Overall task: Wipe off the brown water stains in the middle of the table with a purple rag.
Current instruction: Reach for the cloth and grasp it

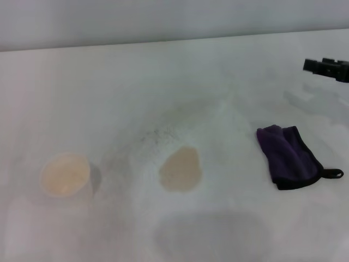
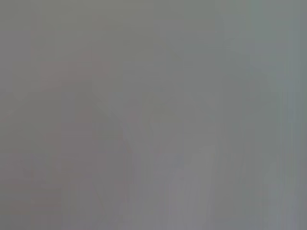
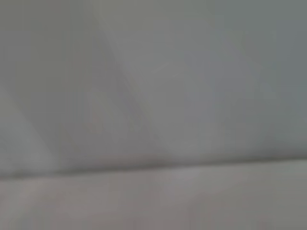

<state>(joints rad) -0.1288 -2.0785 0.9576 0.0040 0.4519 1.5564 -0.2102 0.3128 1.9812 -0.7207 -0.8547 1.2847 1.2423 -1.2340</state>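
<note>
Next, my right gripper goes to the purple rag's middle (image 1: pixel 289 146), between the rag's far edge and its black near edge. Then it should close there.
The brown water stain (image 1: pixel 180 169) is a light tan roundish patch in the middle of the white table (image 1: pixel 163 82). The purple rag (image 1: pixel 288 155) lies folded on the table to the right of the stain, its black loop at the near right corner. My right gripper (image 1: pixel 315 65) shows only as black fingertips at the right edge, above and beyond the rag, apart from it. My left gripper is out of view. Both wrist views show only blurred grey surface.
A paper cup (image 1: pixel 65 176) with pale liquid stands at the near left of the table. Faint grey speckled smudges (image 1: pixel 158 134) lie just beyond the stain. The table's far edge (image 1: pixel 174 39) meets a grey wall.
</note>
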